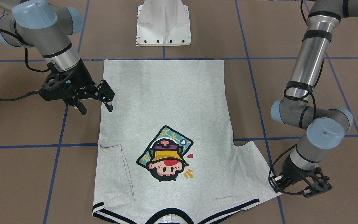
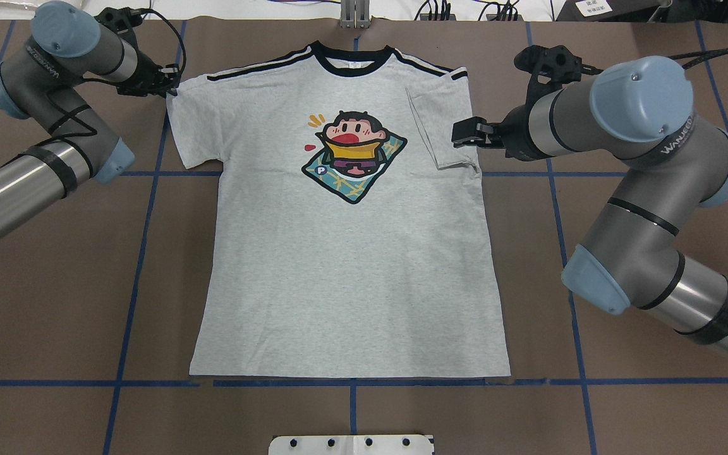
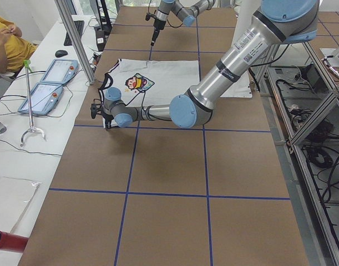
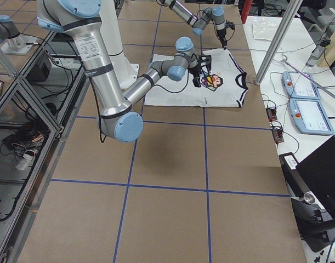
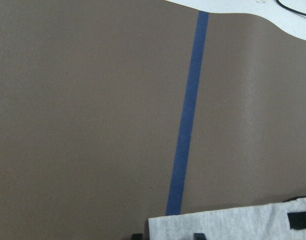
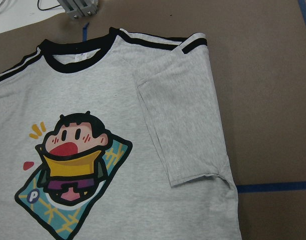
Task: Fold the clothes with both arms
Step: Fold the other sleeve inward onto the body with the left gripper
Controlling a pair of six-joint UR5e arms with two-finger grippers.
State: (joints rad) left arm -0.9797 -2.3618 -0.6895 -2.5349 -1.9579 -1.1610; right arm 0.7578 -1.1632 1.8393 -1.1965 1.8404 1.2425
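My left gripper needs to let go of the sleeve's tip on the T-shirt's body, just inside the black stripe (image 1: pixel 216 203) along its shoulder.
The light grey T-shirt (image 2: pixel 351 265) lies flat on the brown table, print (image 2: pixel 352 148) up, collar at the far side. Its sleeve on my right side (image 2: pixel 440 126) is folded in over the body, as the right wrist view (image 6: pixel 183 125) also shows. The other sleeve (image 2: pixel 187 120) lies spread out. My left gripper (image 2: pixel 165 81) is low at that sleeve's tip; in the left wrist view its fingertips (image 5: pixel 137 235) stand apart on either side of the sleeve's corner (image 5: pixel 233 222). My right gripper (image 1: pixel 96 107) is open and empty, raised over the shirt's side edge.
The white pedestal base (image 1: pixel 163 23) stands at the robot's side of the table, just beyond the hem. Blue tape lines (image 2: pixel 143 253) cross the brown surface. A side table with control tablets (image 3: pixel 47 83), a metal post (image 3: pixel 75 39) and a seated person (image 3: pixel 5 39) lie beyond the collar side.
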